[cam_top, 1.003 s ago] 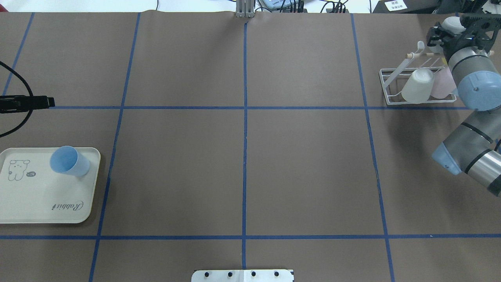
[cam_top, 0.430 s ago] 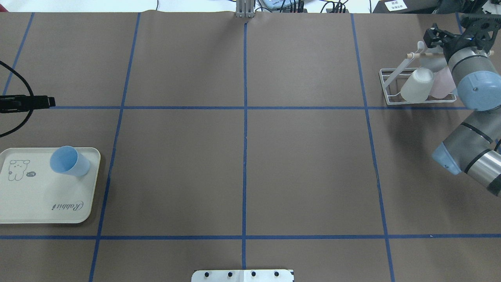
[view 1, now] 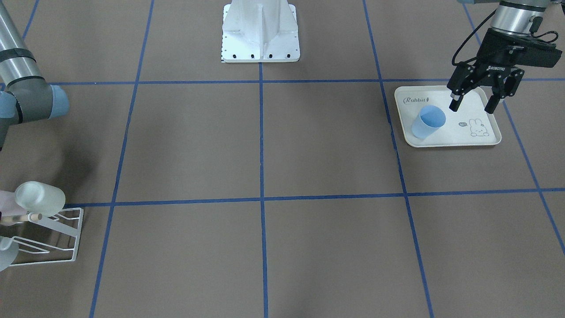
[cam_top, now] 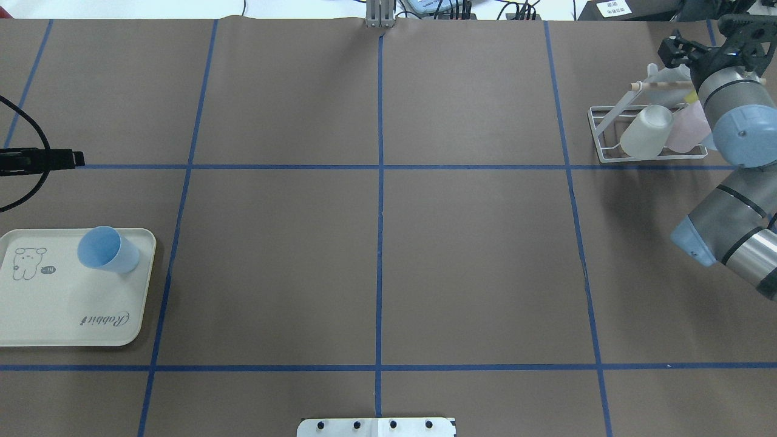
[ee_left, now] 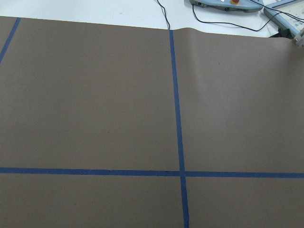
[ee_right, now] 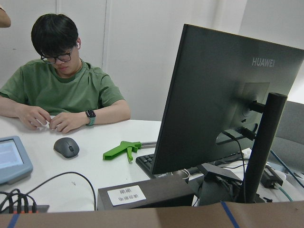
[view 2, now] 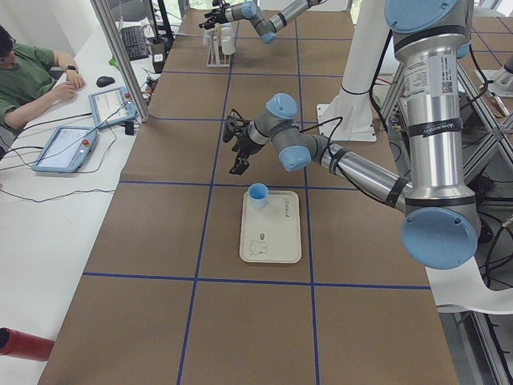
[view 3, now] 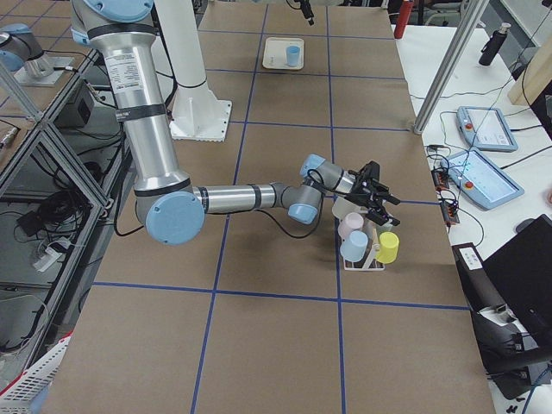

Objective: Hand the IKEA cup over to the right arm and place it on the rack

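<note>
Next, my left gripper goes to the light blue IKEA cup and closes on the cup's rim (view 1: 445, 116), on the side toward the tray's rabbit drawing.
The IKEA cup (cam_top: 108, 249), light blue, stands upright on the far right corner of the cream rabbit tray (cam_top: 67, 315); the front view also shows this cup (view 1: 428, 123). My left gripper (view 1: 471, 107) hangs open and empty in the air, above and beyond the tray. The white wire rack (cam_top: 607, 130) stands at the far right and carries a white cup (cam_top: 646, 130), a pink cup (cam_top: 686, 127) and a whitish cup (cam_top: 665, 76) near its wooden dowel. My right gripper (cam_top: 672, 50) hovers just behind the rack, open and holding nothing.
In the right side view the rack (view 3: 362, 263) also holds a blue cup (view 3: 354, 246) and a yellow cup (view 3: 388, 247). The robot base plate (cam_top: 376, 426) sits at the near edge. A person sits at a desk beyond the far edge.
A second ago my right gripper held a whitish cup above the rack; that cup now rests on the rack and the gripper has opened. The left gripper and blue cup stayed put.
</note>
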Controlling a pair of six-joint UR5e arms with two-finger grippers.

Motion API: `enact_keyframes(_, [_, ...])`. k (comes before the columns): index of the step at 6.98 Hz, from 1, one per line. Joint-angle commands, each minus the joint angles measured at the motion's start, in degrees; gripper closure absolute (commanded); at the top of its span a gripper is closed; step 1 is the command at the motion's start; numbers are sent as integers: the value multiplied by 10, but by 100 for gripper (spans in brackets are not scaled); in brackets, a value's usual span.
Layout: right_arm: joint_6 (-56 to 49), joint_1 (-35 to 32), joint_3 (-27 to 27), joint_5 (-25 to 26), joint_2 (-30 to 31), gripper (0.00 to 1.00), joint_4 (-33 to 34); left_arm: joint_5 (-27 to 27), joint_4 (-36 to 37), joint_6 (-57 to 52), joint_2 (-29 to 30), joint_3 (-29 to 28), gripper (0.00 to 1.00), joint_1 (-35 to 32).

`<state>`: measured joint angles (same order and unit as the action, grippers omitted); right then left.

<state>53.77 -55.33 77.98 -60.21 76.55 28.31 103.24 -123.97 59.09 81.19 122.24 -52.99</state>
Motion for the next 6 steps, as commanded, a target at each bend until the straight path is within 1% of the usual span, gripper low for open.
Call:
enact_keyframes(1, [5, -24, 64, -9, 4, 0, 2, 37, 29, -50, -1, 0, 0, -32])
enact_keyframes(2, [10, -28, 100, -9, 0, 0, 5, 40, 36, -56, -4, -4, 0, -33])
enact_keyframes(3, [54, -27, 133, -16, -1, 0, 7, 71, 65, -57, -8, -7, 0, -34])
enact_keyframes(4, [138, -26, 169, -50, -2, 0, 9, 102, 104, -77, -10, -5, 0, -40])
enact_keyframes(5, [205, -21, 216, -94, -3, 0, 31, 133, 149, -99, -11, -2, 0, -52])
enact_keyframes(6, [247, -6, 260, -124, -3, 0, 66, 157, 166, -102, -11, -2, 0, -56])
